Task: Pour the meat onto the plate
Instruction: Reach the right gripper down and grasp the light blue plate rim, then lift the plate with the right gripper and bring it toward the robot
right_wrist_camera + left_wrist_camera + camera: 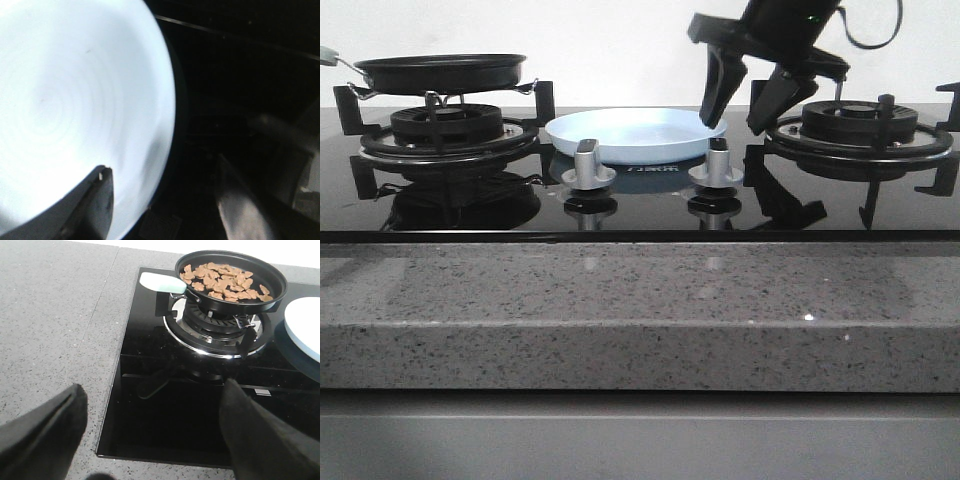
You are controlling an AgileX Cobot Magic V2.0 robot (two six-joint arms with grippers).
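Observation:
Next, my left gripper closes on the pale handle (328, 55) (163, 283) of the black frying pan, so that the meat can be poured onto the plate.
The pale blue-white plate (628, 133) sits on the black hob between the two burners; it also shows in the left wrist view (305, 330) and the right wrist view (75, 110). The meat (225, 281), small reddish-brown slices, lies in the black frying pan (440, 72) on the left burner, its pale handle (162, 282) pointing out over the hob's left part. My right gripper (733, 122) hangs open just above the plate's right rim, one finger over the plate, one outside it (162, 172). My left gripper (150, 395) is open and empty, well short of the pan, and out of the front view.
The left burner grate (445, 130) carries the pan; the right burner grate (860, 125) is bare beside my right gripper. Two silver knobs (588, 172) (716, 170) stand in front of the plate. A grey speckled counter (620, 310) runs along the hob's front and left.

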